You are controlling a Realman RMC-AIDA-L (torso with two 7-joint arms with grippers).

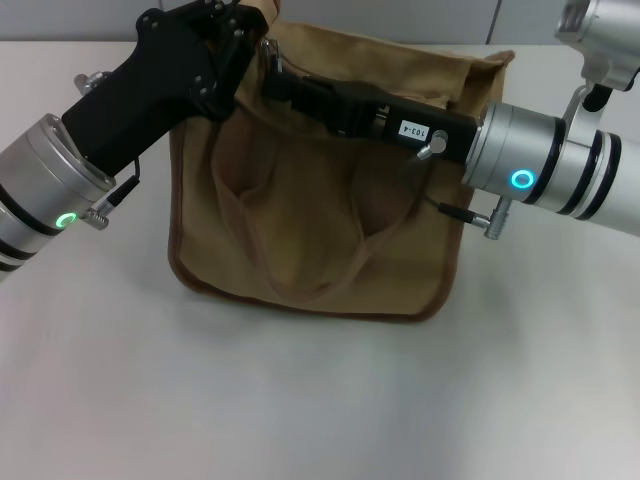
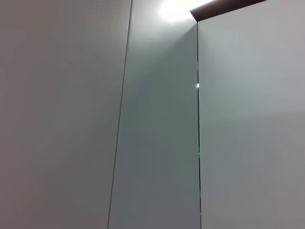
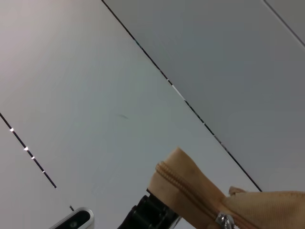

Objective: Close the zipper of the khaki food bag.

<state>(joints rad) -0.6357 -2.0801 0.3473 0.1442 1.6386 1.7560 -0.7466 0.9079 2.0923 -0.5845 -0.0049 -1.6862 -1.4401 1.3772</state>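
My right gripper will let go of the silver pull tab near the bag's top corner opposite my left gripper [image 1: 428, 102].
The khaki food bag [image 1: 310, 200] stands mid-table, its handles [image 1: 300, 285] hanging down the front. My left gripper [image 1: 246, 35] is at the bag's far left top corner and is shut on the fabric there. It also shows in the right wrist view [image 3: 150, 214], under the raised bag end [image 3: 176, 167]. My right gripper [image 1: 278, 80] reaches across the bag's top to the same corner. The zipper [image 3: 190, 191] runs along the raised end, with its silver pull tab [image 3: 223, 220] close to that end. The left wrist view shows only wall.
The white table [image 1: 300, 400] spreads around the bag. Grey wall panels [image 2: 157, 143] stand behind it. My right arm's silver forearm [image 1: 550, 175] hangs over the bag's right side.
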